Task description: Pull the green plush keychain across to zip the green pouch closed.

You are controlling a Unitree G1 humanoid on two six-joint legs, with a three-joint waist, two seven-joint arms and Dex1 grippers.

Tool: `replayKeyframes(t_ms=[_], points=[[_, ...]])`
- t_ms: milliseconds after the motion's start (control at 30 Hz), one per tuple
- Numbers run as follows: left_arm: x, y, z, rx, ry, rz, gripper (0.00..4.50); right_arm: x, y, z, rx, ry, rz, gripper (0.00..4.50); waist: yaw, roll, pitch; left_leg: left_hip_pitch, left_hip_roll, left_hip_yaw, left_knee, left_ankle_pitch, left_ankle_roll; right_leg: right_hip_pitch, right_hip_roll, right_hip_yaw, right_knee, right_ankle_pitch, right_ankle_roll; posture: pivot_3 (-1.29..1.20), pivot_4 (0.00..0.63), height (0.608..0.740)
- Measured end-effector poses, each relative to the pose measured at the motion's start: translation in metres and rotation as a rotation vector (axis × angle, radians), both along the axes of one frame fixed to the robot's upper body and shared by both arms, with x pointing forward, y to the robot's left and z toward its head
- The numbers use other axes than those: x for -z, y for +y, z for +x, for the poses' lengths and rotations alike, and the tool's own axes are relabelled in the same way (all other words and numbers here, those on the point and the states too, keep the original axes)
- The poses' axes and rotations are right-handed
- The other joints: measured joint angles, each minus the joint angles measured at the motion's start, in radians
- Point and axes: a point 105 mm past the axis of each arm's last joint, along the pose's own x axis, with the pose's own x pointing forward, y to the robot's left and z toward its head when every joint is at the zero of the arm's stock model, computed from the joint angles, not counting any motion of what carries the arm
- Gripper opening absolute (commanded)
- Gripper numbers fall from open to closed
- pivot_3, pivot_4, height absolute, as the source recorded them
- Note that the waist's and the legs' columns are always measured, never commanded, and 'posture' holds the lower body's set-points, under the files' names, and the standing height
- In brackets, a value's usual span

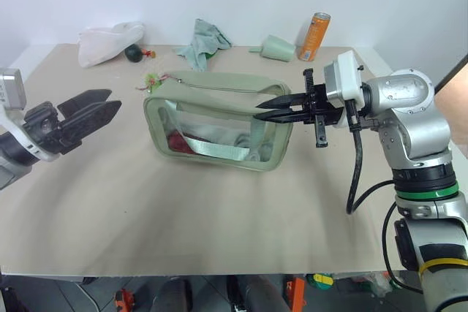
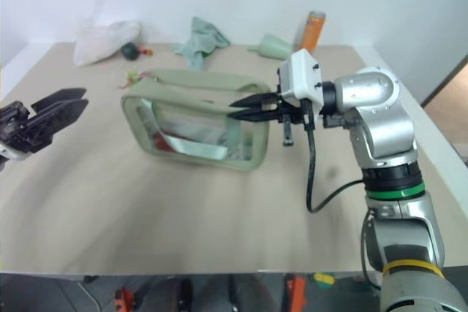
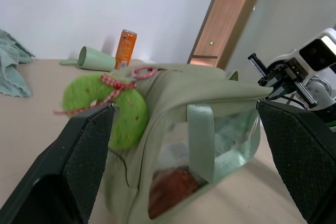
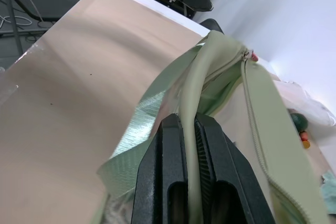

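My right gripper is pinching the pouch's front rim well in from the pouch's end corner, so it should open, back away and pinch that end corner (image 1: 287,127) before zipping.
The pale green pouch (image 1: 212,126) with a clear front panel hangs just above the table's middle. Its green plush keychain (image 1: 153,80) hangs on a reddish cord at the pouch's left end, by the zipper's ring. In the left wrist view the keychain (image 3: 123,114) sits close ahead, between the wide-apart fingers (image 3: 89,150). My left gripper (image 1: 111,105) is open, a short way left of the pouch and touching nothing. My right gripper (image 1: 257,111) points left and is shut on the pouch's top edge at its right end; the right wrist view shows the fabric (image 4: 262,103) pinched between its fingers (image 4: 170,145).
Along the table's far edge lie a white bag (image 1: 110,42), a dark green ball (image 1: 133,52), a teal rag (image 1: 203,42), a pale green cup (image 1: 278,47) on its side and an upright orange can (image 1: 314,36). Bare tabletop (image 1: 183,217) stretches in front of the pouch.
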Motion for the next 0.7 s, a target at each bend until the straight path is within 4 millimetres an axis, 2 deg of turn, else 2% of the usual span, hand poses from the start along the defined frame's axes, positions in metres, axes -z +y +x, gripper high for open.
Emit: replayKeyframes(t_ms=[100,133,200,333,533,600,633,700], points=[[0.000,0.000,0.000,0.000,0.001,-0.001,4.50,0.016,-0.002,-0.004,0.000,0.037,-0.015,0.05,0.001,0.000,0.000,0.000,0.000,0.000,0.000,0.000,0.000,0.000,0.000,0.000,0.000,0.000,0.000,0.00,0.150,0.740],[0.000,0.001,0.000,-0.003,0.002,-0.003,4.50,0.032,-0.002,-0.007,-0.005,0.077,-0.037,0.05,0.002,0.000,0.000,0.000,0.000,-0.001,0.000,0.000,0.000,0.000,0.000,0.000,0.000,-0.001,0.001,0.00,0.150,0.740],[0.002,0.002,0.001,-0.003,0.016,-0.007,4.50,0.047,-0.002,-0.010,-0.014,0.118,-0.055,0.05,-0.003,0.001,0.000,0.001,0.000,0.002,0.001,0.000,0.000,0.000,0.000,0.001,0.000,0.001,0.000,0.00,0.150,0.740],[0.002,0.002,0.001,-0.009,0.019,-0.008,4.50,0.046,0.001,-0.015,-0.027,0.101,-0.064,0.05,-0.001,0.000,0.000,0.002,0.002,0.000,0.001,0.002,-0.001,0.001,0.001,-0.001,0.001,0.002,0.001,0.00,0.150,0.740],[0.003,0.003,0.002,-0.016,0.028,-0.007,4.50,0.047,-0.001,-0.013,0.013,0.215,-0.068,2.15,-0.001,0.000,0.000,0.002,0.002,0.000,0.001,0.002,-0.001,0.001,0.001,-0.001,0.001,0.002,0.000,0.00,0.150,0.740],[0.010,0.005,0.001,-0.023,0.049,0.016,4.50,0.043,0.000,-0.014,0.016,0.240,-0.049,2.69,-0.002,0.000,0.000,0.002,0.001,0.001,0.000,0.001,-0.001,0.000,0.001,0.000,0.001,0.002,0.000,0.00,0.150,0.740],[0.015,0.007,0.001,-0.034,0.067,0.029,4.50,0.041,-0.001,-0.014,0.016,0.245,-0.041,3.19,-0.002,0.000,0.000,0.002,0.001,0.001,0.000,0.001,-0.001,0.000,0.001,0.000,0.001,0.002,0.000,0.00,0.150,0.740],[0.023,0.010,0.001,-0.042,0.095,0.044,4.50,0.038,-0.002,-0.014,0.025,0.253,-0.028,3.89,0.000,0.000,0.000,0.001,0.001,0.000,0.000,0.001,-0.001,0.000,0.001,-0.001,0.001,0.001,0.000,0.00,0.150,0.740]])
